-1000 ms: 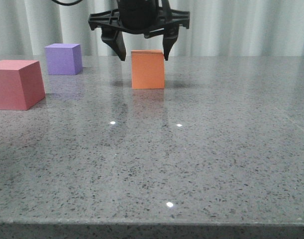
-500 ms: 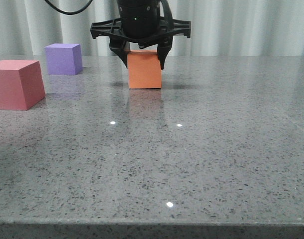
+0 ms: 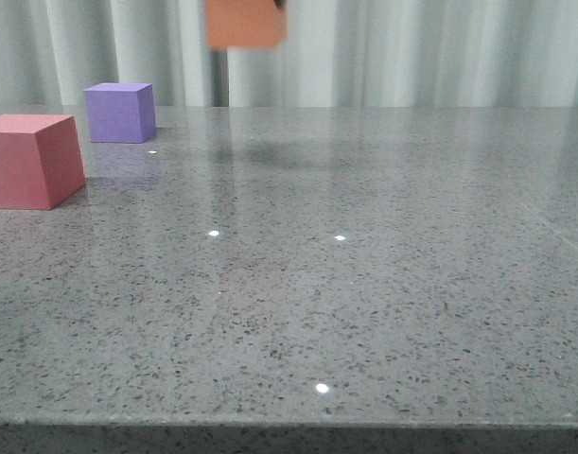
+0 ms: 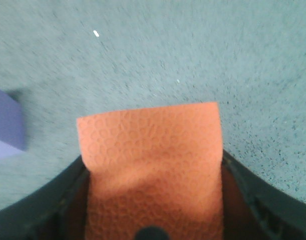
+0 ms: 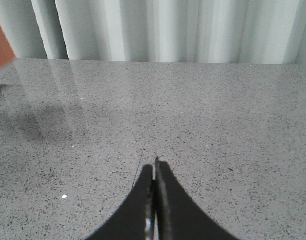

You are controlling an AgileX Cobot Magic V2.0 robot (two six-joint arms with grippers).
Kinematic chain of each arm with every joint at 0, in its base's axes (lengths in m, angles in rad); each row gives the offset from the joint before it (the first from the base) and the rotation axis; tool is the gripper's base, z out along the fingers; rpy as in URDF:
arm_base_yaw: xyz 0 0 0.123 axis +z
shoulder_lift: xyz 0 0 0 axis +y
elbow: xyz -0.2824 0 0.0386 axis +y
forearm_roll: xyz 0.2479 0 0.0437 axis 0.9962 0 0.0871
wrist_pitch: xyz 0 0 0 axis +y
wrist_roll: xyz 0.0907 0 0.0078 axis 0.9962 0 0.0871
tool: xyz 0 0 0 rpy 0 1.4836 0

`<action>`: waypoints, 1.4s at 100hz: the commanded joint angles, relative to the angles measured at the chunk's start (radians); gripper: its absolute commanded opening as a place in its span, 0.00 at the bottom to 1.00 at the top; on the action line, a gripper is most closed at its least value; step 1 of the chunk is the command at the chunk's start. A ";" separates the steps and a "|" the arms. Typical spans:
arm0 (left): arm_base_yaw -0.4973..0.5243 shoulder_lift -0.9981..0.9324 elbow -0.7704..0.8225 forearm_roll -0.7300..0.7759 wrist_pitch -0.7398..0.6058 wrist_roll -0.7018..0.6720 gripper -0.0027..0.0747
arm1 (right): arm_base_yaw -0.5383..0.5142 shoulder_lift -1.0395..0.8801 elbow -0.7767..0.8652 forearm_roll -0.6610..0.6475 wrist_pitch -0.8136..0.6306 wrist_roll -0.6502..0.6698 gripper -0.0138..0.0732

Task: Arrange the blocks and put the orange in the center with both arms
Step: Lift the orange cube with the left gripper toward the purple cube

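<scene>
Next, my left gripper sets the orange cube down in the gap (image 3: pixel 88 156) between the pinkish-red cube and the purple cube.
The orange cube (image 3: pixel 246 24) hangs high above the table at the top edge of the front view, left of centre. In the left wrist view it (image 4: pixel 150 150) sits between the black jaws of my left gripper (image 4: pixel 153 172), which is shut on its sides. The purple cube (image 3: pixel 121 112) stands at the far left; it also shows in the left wrist view (image 4: pixel 7 125). The pinkish-red cube (image 3: pixel 33 159) stands nearer, at the left edge. My right gripper (image 5: pixel 154 167) is shut and empty, high over bare table; it does not show in the front view.
The grey speckled table (image 3: pixel 345 284) stretches from the front edge to a pale curtain (image 3: pixel 411 52) behind it. A faint shadow (image 3: pixel 270 151) lies on the table where the orange cube stood.
My left gripper closed on the orange cube and lifted it off the table, up and slightly left, to the top of the front view. The other two cubes have not moved.
</scene>
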State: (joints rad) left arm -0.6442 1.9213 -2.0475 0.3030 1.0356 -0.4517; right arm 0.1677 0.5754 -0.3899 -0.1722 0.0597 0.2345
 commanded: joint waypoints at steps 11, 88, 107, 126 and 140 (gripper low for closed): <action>0.082 -0.160 -0.025 -0.041 0.022 0.125 0.24 | -0.006 -0.002 -0.031 -0.011 -0.076 -0.007 0.08; 0.363 -0.247 0.447 -0.173 -0.294 0.199 0.24 | -0.006 -0.002 -0.031 -0.011 -0.076 -0.007 0.08; 0.368 -0.242 0.480 -0.175 -0.348 0.235 0.24 | -0.006 -0.002 -0.031 -0.011 -0.076 -0.007 0.08; 0.368 -0.200 0.480 -0.175 -0.352 0.235 0.24 | -0.006 -0.002 -0.031 -0.011 -0.076 -0.007 0.08; 0.368 -0.167 0.480 -0.175 -0.352 0.235 0.24 | -0.006 -0.002 -0.031 -0.011 -0.076 -0.007 0.08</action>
State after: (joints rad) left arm -0.2771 1.7835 -1.5416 0.1322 0.7436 -0.2163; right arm 0.1677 0.5754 -0.3899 -0.1722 0.0597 0.2345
